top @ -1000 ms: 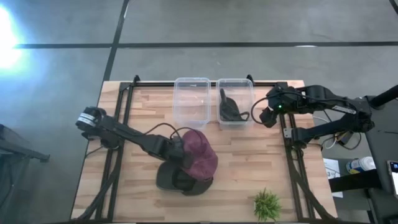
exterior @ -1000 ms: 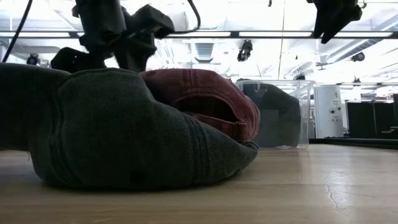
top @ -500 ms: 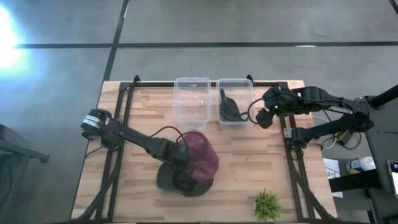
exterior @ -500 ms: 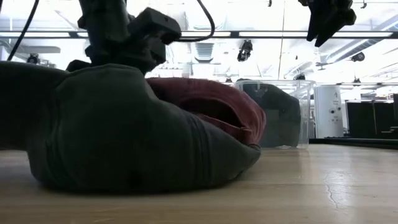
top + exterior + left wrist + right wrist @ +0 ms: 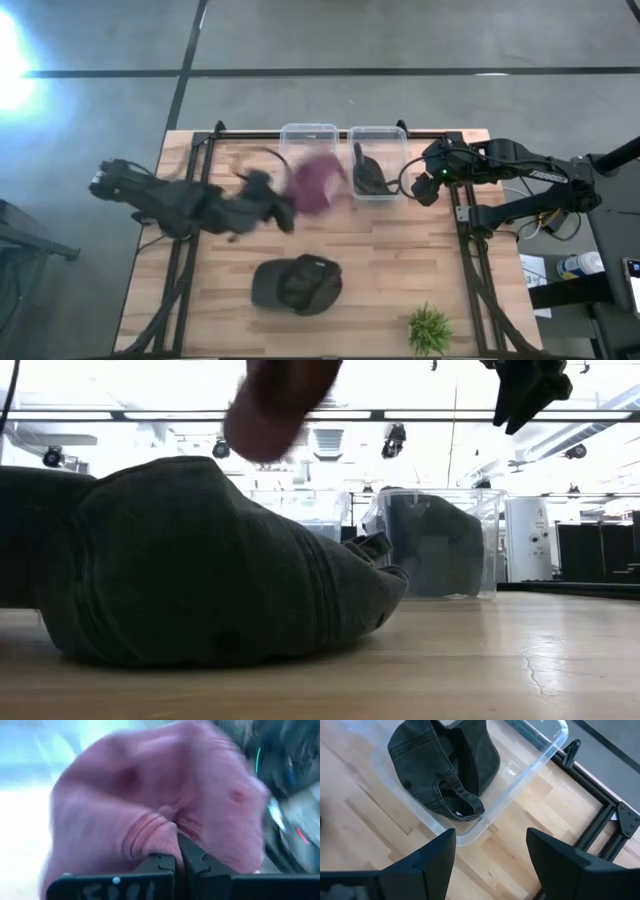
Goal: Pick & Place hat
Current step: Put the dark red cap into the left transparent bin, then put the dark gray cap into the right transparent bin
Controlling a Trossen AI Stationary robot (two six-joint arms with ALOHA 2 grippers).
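Observation:
The robot's left gripper needs to release the maroon hat in the empty clear bin [image 5: 303, 155] next to the bin that has the dark hat.
A maroon hat [image 5: 318, 183] hangs in the air over the near edge of the left clear bin [image 5: 308, 140], with my left gripper [image 5: 287, 207] shut on it. It shows blurred at the top of the low view as well, maroon hat [image 5: 275, 400]. A dark grey cap [image 5: 297, 285] lies on the table nearer the front, brim side down. My right gripper [image 5: 425, 190] hovers open beside the right clear bin [image 5: 392, 135], which holds another dark hat [image 5: 445, 770]. My left gripper pinches a bunched fold of the maroon hat's fabric [image 5: 155, 832] between its two shut fingers [image 5: 192, 857]. The hat is lifted clear of the table and the dark cap, and fills the view ahead of the fingers. Which part of the hat the fold belongs to I cannot tell.
A small green plant [image 5: 430, 328] stands at the near right corner. Black frame rails [image 5: 465, 215] run along the table's left, right and far sides. Bare wood lies between the dark cap and the bins.
My left gripper has shut on the maroon hat, lifted it off the dark cap and swung it fast toward the far edge, up to the left bin. The dark cap has stayed where it was.

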